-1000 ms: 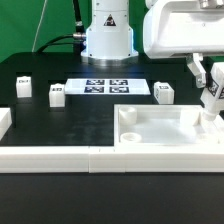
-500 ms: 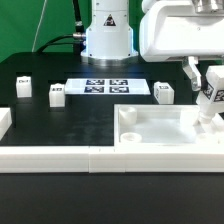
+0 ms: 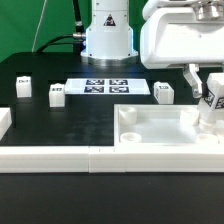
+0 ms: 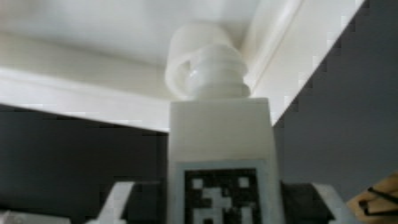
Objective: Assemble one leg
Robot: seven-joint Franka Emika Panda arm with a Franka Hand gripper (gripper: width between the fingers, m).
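Observation:
I will let go of the white leg with my gripper, upright on the tray-like piece's near edge (image 3: 194,136), close to the piece's low white side.
My gripper (image 3: 208,92) is shut on a white leg (image 3: 210,104) with a black-and-white tag, holding it upright over the near right corner of the large white tray-like piece (image 3: 160,138). In the wrist view the leg (image 4: 222,140) fills the middle, its tag side between my fingers and its narrow screw end pointing at the tray's corner (image 4: 267,40). Three other legs stand on the black table: one (image 3: 24,86) at the exterior view's far left, one (image 3: 57,94) beside it, one (image 3: 164,92) right of the marker board.
The marker board (image 3: 108,87) lies in front of the robot's white base (image 3: 107,35). A low white wall (image 3: 50,158) runs along the near edge, with a white block (image 3: 5,122) at the exterior view's left.
The gripper has moved slightly down and the leg it holds has turned more upright over the tray's corner.

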